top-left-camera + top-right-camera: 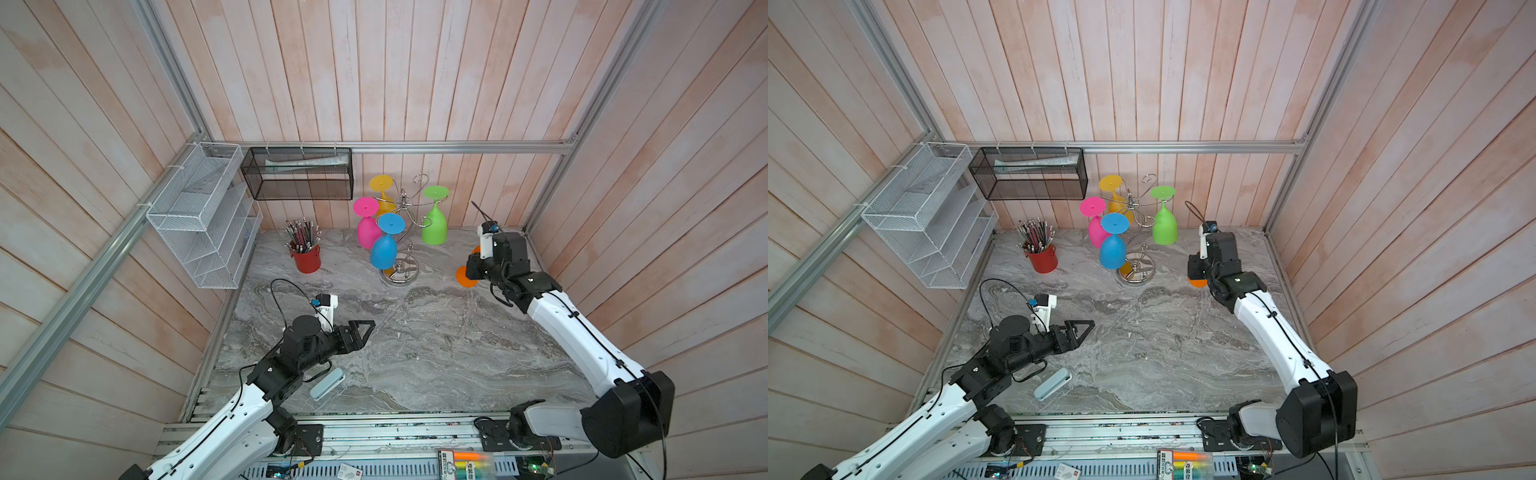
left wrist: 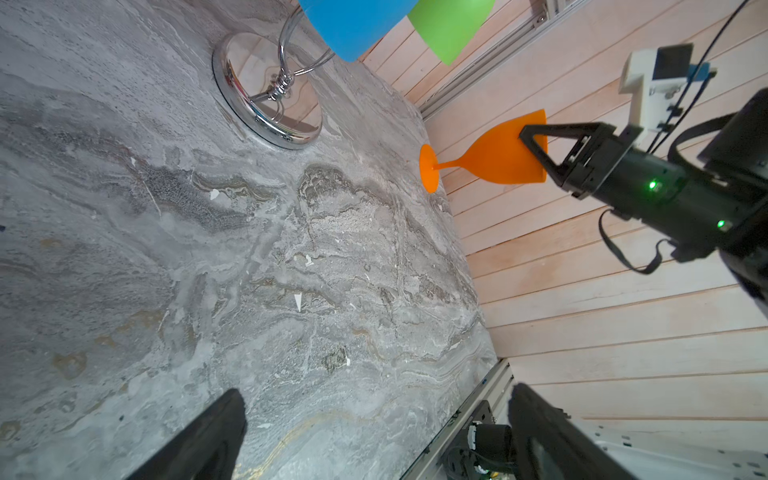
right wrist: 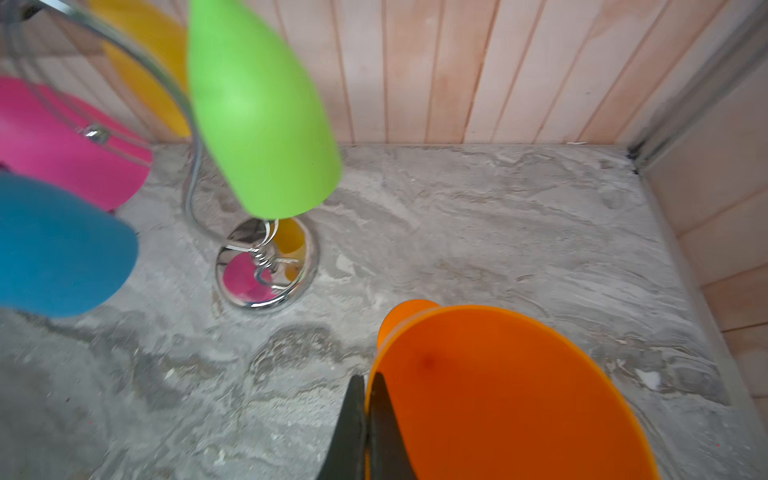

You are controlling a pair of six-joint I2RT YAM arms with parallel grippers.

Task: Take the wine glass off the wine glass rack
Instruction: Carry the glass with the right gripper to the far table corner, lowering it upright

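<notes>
The robot's right gripper will let go of the orange wine glass on the marble table [image 1: 505,252] [image 3: 550,222] near the back corner, beyond the green glass.
The chrome wine glass rack [image 1: 400,272] stands at the back of the marble table, with yellow [image 1: 384,195], pink [image 1: 366,228], blue [image 1: 384,247] and green [image 1: 434,224] glasses hanging upside down from its hooks. An orange wine glass [image 2: 494,156] is held upright off the rack, to its right near the wall, its foot [image 1: 464,276] in the air above the table top. My right gripper [image 3: 368,386] is shut on this glass's rim, one finger inside the bowl and one outside. My left gripper [image 1: 368,328] hovers open and empty over the left middle of the table.
A red cup of pencils [image 1: 306,257] stands left of the rack. A pale blue case [image 1: 327,383] lies beside my left arm. A white wire shelf [image 1: 199,216] and a black mesh basket [image 1: 297,172] hang on the walls. Plank walls close three sides.
</notes>
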